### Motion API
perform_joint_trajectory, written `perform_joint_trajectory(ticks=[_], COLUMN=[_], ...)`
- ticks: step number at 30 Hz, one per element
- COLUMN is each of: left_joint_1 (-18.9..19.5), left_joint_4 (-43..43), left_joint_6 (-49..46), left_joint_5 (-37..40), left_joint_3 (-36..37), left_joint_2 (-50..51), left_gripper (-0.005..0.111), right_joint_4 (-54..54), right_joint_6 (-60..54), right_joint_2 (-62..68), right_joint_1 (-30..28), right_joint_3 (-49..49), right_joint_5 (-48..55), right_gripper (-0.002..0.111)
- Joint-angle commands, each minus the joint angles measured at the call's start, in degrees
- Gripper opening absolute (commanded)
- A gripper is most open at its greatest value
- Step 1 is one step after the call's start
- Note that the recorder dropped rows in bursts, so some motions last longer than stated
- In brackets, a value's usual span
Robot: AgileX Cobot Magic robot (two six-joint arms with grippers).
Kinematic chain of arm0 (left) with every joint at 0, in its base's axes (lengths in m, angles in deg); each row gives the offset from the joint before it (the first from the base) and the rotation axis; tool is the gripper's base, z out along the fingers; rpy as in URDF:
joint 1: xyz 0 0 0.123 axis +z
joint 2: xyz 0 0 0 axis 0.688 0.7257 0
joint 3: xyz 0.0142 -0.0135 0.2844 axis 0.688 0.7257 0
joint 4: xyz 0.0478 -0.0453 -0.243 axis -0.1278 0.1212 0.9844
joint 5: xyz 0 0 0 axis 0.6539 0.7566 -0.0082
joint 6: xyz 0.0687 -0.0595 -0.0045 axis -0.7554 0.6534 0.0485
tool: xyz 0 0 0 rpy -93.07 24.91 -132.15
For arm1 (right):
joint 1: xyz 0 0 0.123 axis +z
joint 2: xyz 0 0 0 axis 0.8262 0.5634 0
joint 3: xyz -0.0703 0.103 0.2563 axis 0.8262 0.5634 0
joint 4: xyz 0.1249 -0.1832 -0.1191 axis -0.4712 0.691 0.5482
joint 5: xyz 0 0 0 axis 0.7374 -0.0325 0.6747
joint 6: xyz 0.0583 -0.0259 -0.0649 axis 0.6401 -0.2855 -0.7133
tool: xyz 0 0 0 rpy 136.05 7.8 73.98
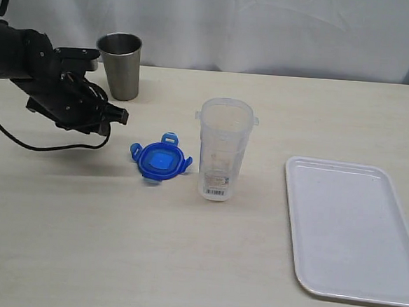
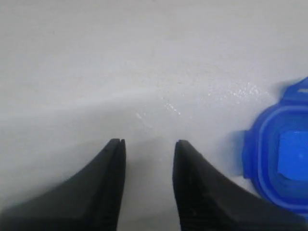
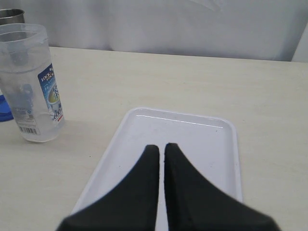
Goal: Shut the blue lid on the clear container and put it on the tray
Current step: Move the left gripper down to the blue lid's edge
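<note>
My left gripper's fingers are above the gap beside the blue lid. I should open them wider and move over to grip the lid's near tab [image 1: 135,151].
The blue lid [image 1: 160,158] lies flat on the table, just left of the clear container [image 1: 223,149], which stands upright and uncovered. The white tray [image 1: 353,231] rests at the right. My left gripper [image 1: 116,116] hovers to the left of the lid, a short gap away, open with nothing between its fingers. In the left wrist view the left gripper [image 2: 148,144] shows bare table between its tips, and the lid [image 2: 284,161] sits off to one side. My right gripper [image 3: 162,147] is shut and empty just short of the tray [image 3: 202,139], on its near side; the container [image 3: 30,82] stands beyond, to the left. The exterior view does not show the right gripper.
A steel cup [image 1: 120,65] stands at the back of the table, behind my left arm. A white curtain closes off the far side. A black cable hangs from the left arm over the table's left part.
</note>
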Motion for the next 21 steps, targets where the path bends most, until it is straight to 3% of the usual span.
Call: perform_joint_trajectory(ticks=[1,6,9,13,21], left_joint_1=[-0.43,-0.43,-0.43,-0.43,-0.43], left_joint_4=[5.04,27.35,36.45,34.93,34.95], left_joint_6=[-5.88,-29.49,-38.44,-38.28,-40.11], left_joint_5=[3.36,5.5,7.3,5.28,4.41], left_joint_3=[-0.41,-0.41,-0.41,-0.41,-0.41], left_joint_2=[0.39,0.39,0.39,0.82,4.73], left_gripper=[0.038,0.038,0.041,0.059,0.06], right_joint_4=[-0.08,-0.08,-0.08,-0.08,-0.08], right_joint_6=[0.22,0.22,0.22,0.22,0.22], right_joint_2=[-0.23,-0.23,-0.23,-0.23,-0.23], right_joint_1=[-0.35,-0.35,-0.35,-0.35,-0.35], right_joint_3=[0.15,0.15,0.15,0.15,0.15], right_joint_5=[-0.1,-0.1,-0.1,-0.1,-0.1], right_gripper=[0.004,0.004,0.004,0.004,0.004])
